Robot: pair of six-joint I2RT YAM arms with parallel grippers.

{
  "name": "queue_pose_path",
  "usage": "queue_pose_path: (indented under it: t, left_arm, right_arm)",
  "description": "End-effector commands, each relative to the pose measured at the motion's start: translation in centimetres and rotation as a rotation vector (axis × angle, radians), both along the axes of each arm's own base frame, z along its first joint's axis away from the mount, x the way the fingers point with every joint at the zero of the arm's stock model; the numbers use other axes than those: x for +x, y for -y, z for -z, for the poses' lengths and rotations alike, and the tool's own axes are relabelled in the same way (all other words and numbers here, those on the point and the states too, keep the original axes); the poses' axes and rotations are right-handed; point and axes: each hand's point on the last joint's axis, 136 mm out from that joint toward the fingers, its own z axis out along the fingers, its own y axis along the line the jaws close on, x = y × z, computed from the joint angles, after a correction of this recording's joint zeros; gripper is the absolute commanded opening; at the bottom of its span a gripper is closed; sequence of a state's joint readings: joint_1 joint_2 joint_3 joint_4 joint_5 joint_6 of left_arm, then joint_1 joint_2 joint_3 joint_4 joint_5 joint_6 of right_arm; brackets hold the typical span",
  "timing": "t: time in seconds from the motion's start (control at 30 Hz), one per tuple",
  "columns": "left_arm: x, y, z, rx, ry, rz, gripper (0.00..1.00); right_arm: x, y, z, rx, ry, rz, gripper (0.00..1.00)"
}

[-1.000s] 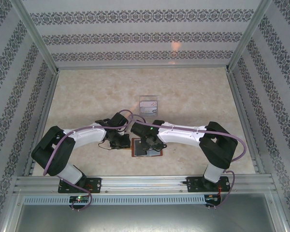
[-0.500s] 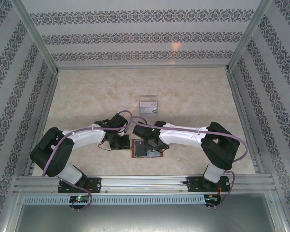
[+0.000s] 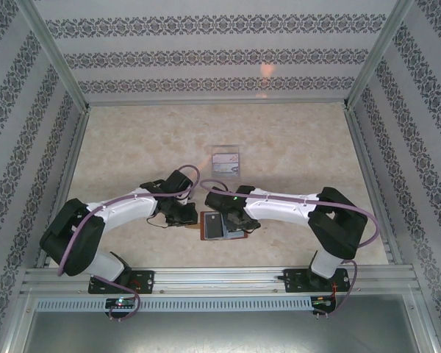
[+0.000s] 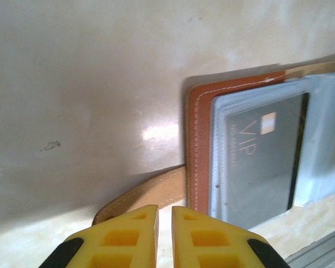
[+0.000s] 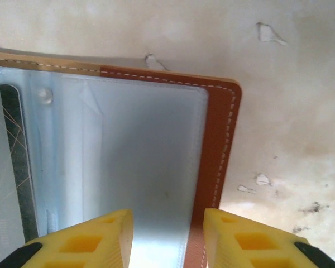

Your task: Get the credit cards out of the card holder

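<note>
Next, my right gripper pinches the credit card's exposed edge (image 5: 23, 167) by the card holder's fold and pulls, since it now straddles the card holder's leather edge, away from the credit card.
The card holder (image 3: 222, 227) lies open on the table between the arms, reddish-brown with grey-blue pockets. A dark grey credit card (image 4: 262, 156) marked VIP sits in its left pocket; the same credit card's (image 5: 11, 167) edge shows in the right wrist view. My left gripper (image 4: 164, 209) is shut just left of the holder, its fingertips over the brown closing tab (image 4: 151, 192), with nothing seen between them. My right gripper (image 5: 167, 215) stands open low over the holder's right pocket (image 5: 139, 156), one finger above the pocket, the other beyond the leather edge (image 5: 220, 145).
A clear plastic box (image 3: 226, 159) stands on the table behind the holder. Metal rails (image 3: 220, 278) run along the near edge, and patterned walls close in the other three sides.
My right gripper has slid right off the middle of the holder, uncovering the left pocket and its dark card. The left arm has shifted slightly.
</note>
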State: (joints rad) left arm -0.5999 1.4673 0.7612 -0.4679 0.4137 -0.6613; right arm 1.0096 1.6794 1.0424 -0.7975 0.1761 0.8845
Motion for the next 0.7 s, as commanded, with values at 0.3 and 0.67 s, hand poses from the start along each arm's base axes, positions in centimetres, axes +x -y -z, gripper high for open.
queue_pose_path:
  t: [0.3, 0.67]
  left_arm:
    - [1.1, 2.0, -2.4, -0.064, 0.014, -0.011, 0.14]
    - [0.9, 4.4, -1.3, -0.120, -0.023, 0.011, 0.14]
  right_arm:
    - [0.8, 0.9, -3.5, 0.046, 0.073, 0.012, 0.38]
    - [1.5, -2.8, -5.6, 0.342, 0.073, 0.033, 0.23]
